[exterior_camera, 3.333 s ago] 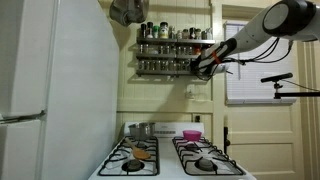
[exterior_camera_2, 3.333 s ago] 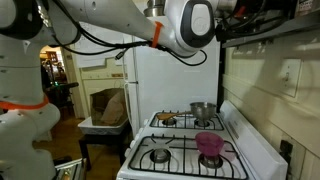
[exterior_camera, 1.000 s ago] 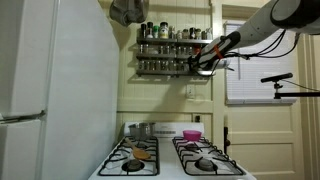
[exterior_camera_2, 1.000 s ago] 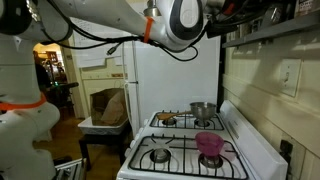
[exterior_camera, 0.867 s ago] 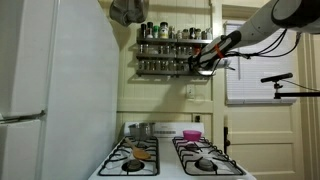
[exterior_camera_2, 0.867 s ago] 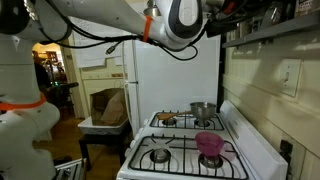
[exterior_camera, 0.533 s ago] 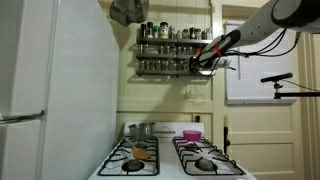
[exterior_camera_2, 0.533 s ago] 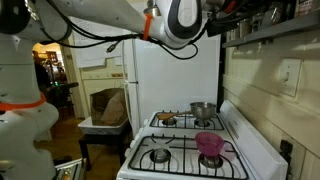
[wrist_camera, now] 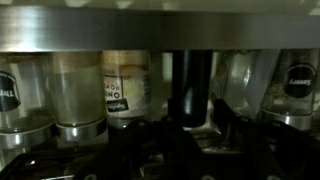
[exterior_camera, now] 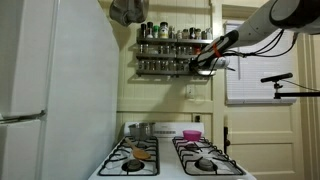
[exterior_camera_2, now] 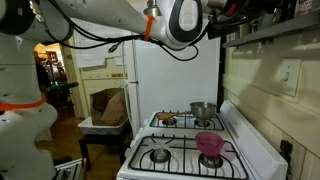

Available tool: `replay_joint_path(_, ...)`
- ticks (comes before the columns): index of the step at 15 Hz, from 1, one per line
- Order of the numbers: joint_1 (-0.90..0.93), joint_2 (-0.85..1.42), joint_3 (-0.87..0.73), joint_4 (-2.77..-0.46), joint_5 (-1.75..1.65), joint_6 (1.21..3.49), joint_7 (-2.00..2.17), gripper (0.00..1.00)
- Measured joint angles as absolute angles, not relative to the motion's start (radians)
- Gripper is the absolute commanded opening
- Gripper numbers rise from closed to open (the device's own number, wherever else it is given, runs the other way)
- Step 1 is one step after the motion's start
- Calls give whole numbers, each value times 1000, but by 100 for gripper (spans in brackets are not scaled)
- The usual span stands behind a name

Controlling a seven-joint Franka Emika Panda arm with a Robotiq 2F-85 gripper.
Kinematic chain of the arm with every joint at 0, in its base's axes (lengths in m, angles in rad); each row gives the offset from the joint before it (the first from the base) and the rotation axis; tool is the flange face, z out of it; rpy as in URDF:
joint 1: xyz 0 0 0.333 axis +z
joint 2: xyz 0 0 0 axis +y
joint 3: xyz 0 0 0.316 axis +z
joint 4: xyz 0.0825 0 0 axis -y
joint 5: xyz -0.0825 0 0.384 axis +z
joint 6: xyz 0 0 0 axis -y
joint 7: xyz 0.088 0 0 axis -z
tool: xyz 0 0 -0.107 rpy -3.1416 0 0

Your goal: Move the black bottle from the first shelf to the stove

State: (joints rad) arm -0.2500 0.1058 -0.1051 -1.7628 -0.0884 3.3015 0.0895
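Note:
The black bottle sits shallow at my fingertips; I should open, reach deeper, close around the bottle's lower part (wrist_camera: 190, 107), then draw it off the shelf.
In the wrist view the black bottle (wrist_camera: 190, 85) stands upright on a rack shelf in a row of small jars. My gripper (wrist_camera: 197, 125) is open, with one dark finger on each side of the bottle's lower part and a thin gap on the right. In an exterior view the gripper (exterior_camera: 201, 63) is at the right end of the steel wall spice rack (exterior_camera: 165, 50), at its lower tiers. The white stove shows in both exterior views (exterior_camera: 170, 160) (exterior_camera_2: 185, 140), far below the rack.
A label jar (wrist_camera: 128, 85) and a clear jar (wrist_camera: 75, 90) stand left of the bottle, and more jars (wrist_camera: 295, 85) stand right. A pink bowl (exterior_camera: 190, 134) (exterior_camera_2: 210, 143) and a metal pot (exterior_camera: 140, 129) (exterior_camera_2: 202, 110) sit on the stove. A white refrigerator (exterior_camera: 50, 90) stands beside it.
Since 3.3 s ago the gripper has moved back a little from the rack. Over the last second nothing has visibly moved.

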Motion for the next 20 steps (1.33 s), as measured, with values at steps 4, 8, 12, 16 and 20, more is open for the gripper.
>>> replay_joint_path(4, -247, 124, -119, -1750, -87, 3302, 81, 83)
replay_joint_path(8, -241, 143, -123, -1730, -86, 3302, 77, 75)
replay_joint_path(12, -230, 157, -123, -1715, -81, 3302, 77, 64)
replay_joint_path(16, -224, 172, -123, -1698, -80, 3302, 76, 62)
replay_joint_path(20, -225, 191, -129, -1675, -75, 3302, 75, 60)
